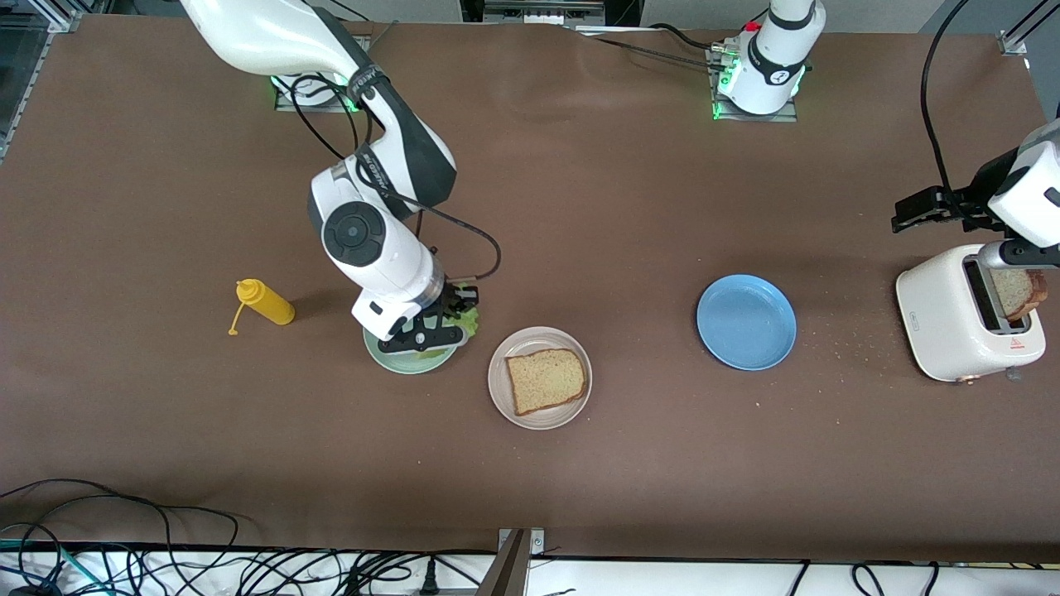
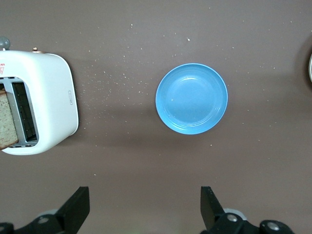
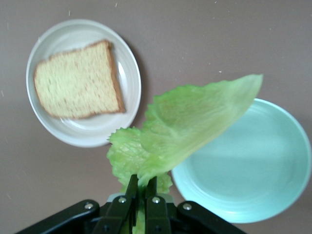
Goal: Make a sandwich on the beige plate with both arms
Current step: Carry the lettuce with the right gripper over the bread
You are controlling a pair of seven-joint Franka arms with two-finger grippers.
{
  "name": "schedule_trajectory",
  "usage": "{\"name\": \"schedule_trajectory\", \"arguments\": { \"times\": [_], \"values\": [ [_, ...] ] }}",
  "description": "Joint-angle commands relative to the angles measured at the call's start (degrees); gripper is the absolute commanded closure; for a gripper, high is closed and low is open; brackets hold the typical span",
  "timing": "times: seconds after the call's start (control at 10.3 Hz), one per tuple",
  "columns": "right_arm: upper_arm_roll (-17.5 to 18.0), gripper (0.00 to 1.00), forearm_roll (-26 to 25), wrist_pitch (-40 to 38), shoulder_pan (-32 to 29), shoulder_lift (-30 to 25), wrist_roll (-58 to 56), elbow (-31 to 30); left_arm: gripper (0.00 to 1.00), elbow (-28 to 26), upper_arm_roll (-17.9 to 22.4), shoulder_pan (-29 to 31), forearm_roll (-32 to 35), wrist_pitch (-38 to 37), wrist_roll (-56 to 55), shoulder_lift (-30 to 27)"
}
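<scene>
Next, my right gripper releases the lettuce leaf on the bread slice's half nearer the blue plate [image 1: 562,376] [image 3: 58,85]. The leaf is now lifted over the mint-green plate.
The beige plate [image 1: 505,396] holds one slice of brown bread [image 1: 546,380]; the plate rim [image 3: 87,139] and slice [image 3: 78,80] also show in the right wrist view. My right gripper [image 1: 441,329] is over the mint-green plate [image 1: 406,362] and is shut on a ruffled green lettuce leaf [image 3: 195,122], lifted off that plate [image 3: 253,170]. A second bread slice [image 1: 1017,294] stands in the white toaster [image 1: 944,319]. My left gripper [image 1: 919,211] is open and empty, up in the air beside the toaster; its fingers [image 2: 78,207] show in the left wrist view.
An empty blue plate [image 1: 746,322] lies between the beige plate and the toaster. A yellow mustard bottle [image 1: 265,303] lies toward the right arm's end. Crumbs are scattered beside the toaster. Cables run along the table edge nearest the front camera.
</scene>
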Motion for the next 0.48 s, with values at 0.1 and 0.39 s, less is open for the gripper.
{"name": "schedule_trajectory", "arguments": {
  "times": [0.1, 0.39],
  "values": [
    [1.08, 1.0, 5.58, 5.34, 1.07, 7.54, 18.15, 9.89, 0.0, -0.06, 0.04, -0.57, -0.48, 0.47, 1.27, -0.03],
    [1.26, 1.0, 16.32, 16.77, 1.77, 10.78, 28.38, 9.98, 0.0, 0.11, 0.04, -0.66, -0.48, 0.56, 1.18, 0.76]
  ]
}}
